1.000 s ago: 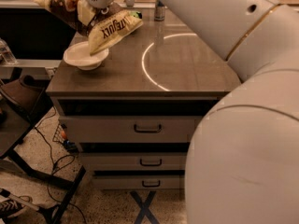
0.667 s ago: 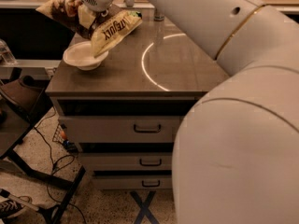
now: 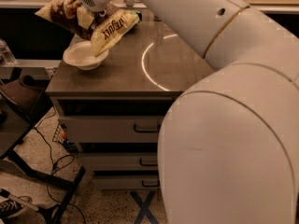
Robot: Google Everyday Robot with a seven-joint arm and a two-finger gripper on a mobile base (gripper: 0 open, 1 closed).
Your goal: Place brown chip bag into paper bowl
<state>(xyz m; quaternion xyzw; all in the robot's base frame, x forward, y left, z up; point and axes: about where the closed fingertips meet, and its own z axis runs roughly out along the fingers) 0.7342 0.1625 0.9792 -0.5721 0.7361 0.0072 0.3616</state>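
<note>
The gripper will release the brown chip bag across the open top of the off-white paper bowl [image 3: 86, 50].
The brown chip bag [image 3: 70, 14] is crinkly, dark brown in the middle with pale yellow ends, and hangs tilted at the top left. My gripper [image 3: 96, 7] is shut on its middle from above. The bag's lettered yellow end [image 3: 112, 29] droops down to the right rim of the paper bowl [image 3: 77, 59]. The bowl is off-white and sits on the left rear part of the cabinet top. Whether the bag's end touches the bowl is unclear. The fingertips are hidden by the bag.
The bowl stands on a grey-topped drawer cabinet [image 3: 140, 73] with a ring of reflected light [image 3: 149, 73]. A dark green item [image 3: 136, 26] lies behind the bag. My large white arm [image 3: 233, 125] fills the right side. A chair base and cables [image 3: 42, 171] are on the floor at left.
My arm has swung nearer the camera and covers more of the right side. The bag stays held over the bowl, with its yellow end a little lower at the rim.
</note>
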